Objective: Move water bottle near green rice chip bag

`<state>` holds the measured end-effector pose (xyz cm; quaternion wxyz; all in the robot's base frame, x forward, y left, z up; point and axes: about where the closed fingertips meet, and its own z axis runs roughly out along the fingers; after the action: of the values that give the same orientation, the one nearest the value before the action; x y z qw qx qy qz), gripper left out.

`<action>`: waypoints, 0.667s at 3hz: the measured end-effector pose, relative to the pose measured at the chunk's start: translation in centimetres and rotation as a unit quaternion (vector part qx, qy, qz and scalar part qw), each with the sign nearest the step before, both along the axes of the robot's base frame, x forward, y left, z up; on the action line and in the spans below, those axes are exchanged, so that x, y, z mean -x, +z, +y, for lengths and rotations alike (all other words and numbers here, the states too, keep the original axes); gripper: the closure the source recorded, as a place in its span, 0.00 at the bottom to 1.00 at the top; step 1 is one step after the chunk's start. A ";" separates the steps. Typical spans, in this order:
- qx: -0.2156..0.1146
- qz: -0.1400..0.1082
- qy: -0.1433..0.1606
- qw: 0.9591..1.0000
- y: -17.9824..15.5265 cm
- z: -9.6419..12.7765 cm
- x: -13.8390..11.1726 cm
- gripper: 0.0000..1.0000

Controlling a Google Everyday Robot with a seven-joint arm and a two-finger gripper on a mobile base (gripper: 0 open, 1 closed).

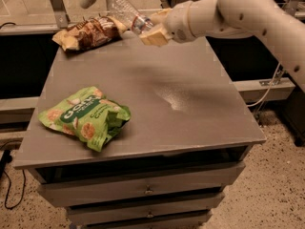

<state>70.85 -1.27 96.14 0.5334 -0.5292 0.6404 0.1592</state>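
The robot's gripper needs to release the water bottle on the grey table's open middle (158,103), next to the green rice chip bag.
The water bottle (127,13) is a clear ribbed bottle with a white-and-red label, held tilted in the air above the table's back edge. My gripper (151,28) is shut on its lower end, and the arm reaches in from the upper right. The green rice chip bag (85,117) lies flat on the front left of the grey table (190,123), well apart from the bottle and gripper.
A brown-and-yellow snack bag (89,32) lies at the table's back left corner, just left of the bottle. Drawers (143,190) sit under the tabletop. A metal frame post (57,6) stands behind the table. A cable (9,185) lies on the floor at left.
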 end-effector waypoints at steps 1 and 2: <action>0.046 0.022 0.043 0.998 -1.3 -3.2 4.1 1.00; 0.092 0.039 0.093 0.991 -2.5 -5.5 7.7 1.00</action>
<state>63.13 -6.74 93.62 0.4395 -0.6267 0.6210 0.1688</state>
